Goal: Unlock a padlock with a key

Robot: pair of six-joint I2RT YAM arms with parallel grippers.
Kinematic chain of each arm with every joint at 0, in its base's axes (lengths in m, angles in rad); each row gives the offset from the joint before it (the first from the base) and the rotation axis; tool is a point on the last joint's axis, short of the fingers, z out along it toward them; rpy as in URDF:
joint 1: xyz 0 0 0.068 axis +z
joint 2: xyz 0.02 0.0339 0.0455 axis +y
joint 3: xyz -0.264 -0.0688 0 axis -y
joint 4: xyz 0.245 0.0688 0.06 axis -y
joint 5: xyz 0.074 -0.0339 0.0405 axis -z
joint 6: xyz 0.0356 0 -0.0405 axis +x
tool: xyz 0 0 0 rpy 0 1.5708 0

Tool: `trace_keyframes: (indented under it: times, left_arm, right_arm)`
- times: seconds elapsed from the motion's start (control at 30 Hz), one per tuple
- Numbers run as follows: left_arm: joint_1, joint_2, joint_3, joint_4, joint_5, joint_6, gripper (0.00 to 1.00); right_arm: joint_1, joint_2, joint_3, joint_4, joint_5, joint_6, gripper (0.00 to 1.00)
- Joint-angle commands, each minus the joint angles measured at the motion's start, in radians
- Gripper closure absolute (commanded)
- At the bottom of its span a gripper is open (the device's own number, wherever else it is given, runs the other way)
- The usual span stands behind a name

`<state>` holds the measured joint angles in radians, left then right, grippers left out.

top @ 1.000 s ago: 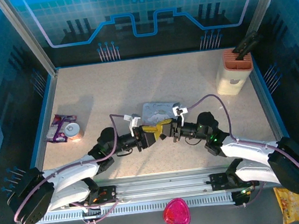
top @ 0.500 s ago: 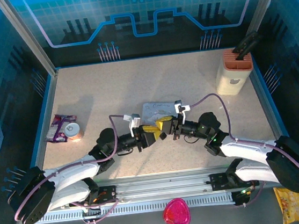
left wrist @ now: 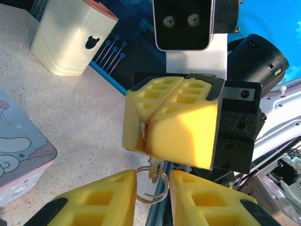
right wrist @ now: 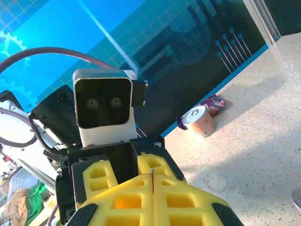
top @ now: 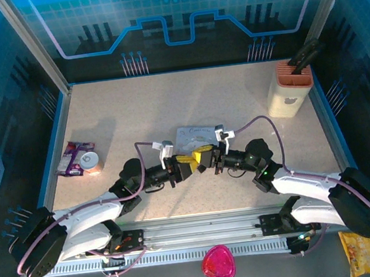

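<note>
My right gripper's fingers cover the key's blade and the key's head hangs below, so my left gripper needs to steady the key while my right gripper takes the key's head [left wrist: 154, 170].
My right gripper [top: 205, 157] is shut on the key [left wrist: 154, 168], a thin metal sliver pinched in the seam of its yellow pads [left wrist: 183, 127]; the tip shows at that seam [right wrist: 152, 169]. The key's head and a wire key ring [left wrist: 162, 194] hang below those pads. My left gripper [left wrist: 153, 188] faces it nose to nose above the table, jaws narrow, with the ring touching both pads. Both meet just in front of the pastel tin [top: 195, 135]. The padlock is hidden.
A cream holder [top: 290, 93] stands at the back right. A small can [top: 91, 162] and a wrapper [top: 72, 157] lie at the left. A pink object [top: 218, 263] and a snack bag [top: 366, 251] sit off the table's near edge.
My left jaws have narrowed around the key ring. Both grippers have risen slightly, still tip to tip.
</note>
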<state>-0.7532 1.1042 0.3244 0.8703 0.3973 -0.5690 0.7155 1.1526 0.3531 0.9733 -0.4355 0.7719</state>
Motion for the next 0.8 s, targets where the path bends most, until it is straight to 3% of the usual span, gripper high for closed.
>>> trace_keyframes:
  times: [0.0, 0.6, 0.77]
  left_arm:
    - [-0.003, -0.022, 0.003, 0.044, -0.008, 0.018, 0.77]
    - [-0.003, 0.001, -0.001, 0.142, 0.014, -0.04, 0.99]
    - [-0.003, 0.01, 0.007, 0.15, 0.02, -0.04, 1.0]
  right_arm:
    - [0.016, 0.005, -0.004, 0.062, -0.033, 0.015, 1.0]
    - [0.028, 0.021, -0.006, 0.083, -0.044, 0.028, 1.0]
    - [0.029, 0.021, -0.003, 0.06, -0.035, 0.022, 0.99]
